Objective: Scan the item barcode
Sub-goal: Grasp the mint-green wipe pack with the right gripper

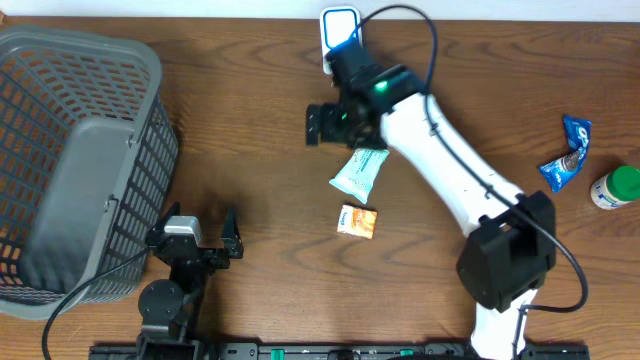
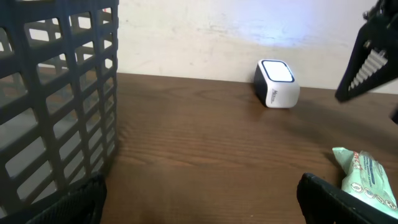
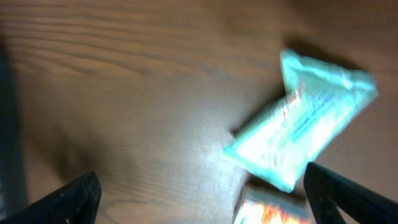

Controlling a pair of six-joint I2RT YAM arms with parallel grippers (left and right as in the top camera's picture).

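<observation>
Next, the robot's right gripper will move to the middle of the mint-green wipes packet (image 1: 361, 173) (image 3: 300, 121), behind the small orange packet, and close there.
A mint-green wipes packet (image 1: 360, 172) lies flat on the wooden table, just below my right gripper (image 1: 335, 125). In the right wrist view the packet (image 3: 311, 127) is blurred and sits on the table to the right, outside the open, empty right gripper (image 3: 202, 199). The white barcode scanner (image 1: 340, 28) stands at the table's far edge, just behind the right arm, and the left wrist view shows the scanner (image 2: 277, 84) upright with its window lit. My left gripper (image 1: 192, 236) rests open near the front left, and its wrist view shows the gripper (image 2: 200, 199) with nothing in it.
A small orange packet (image 1: 357, 221) lies just in front of the green one. A large grey basket (image 1: 80, 150) fills the left side, close to the left gripper. At the right edge lie a blue snack packet (image 1: 568, 152) and a green-capped bottle (image 1: 615, 187).
</observation>
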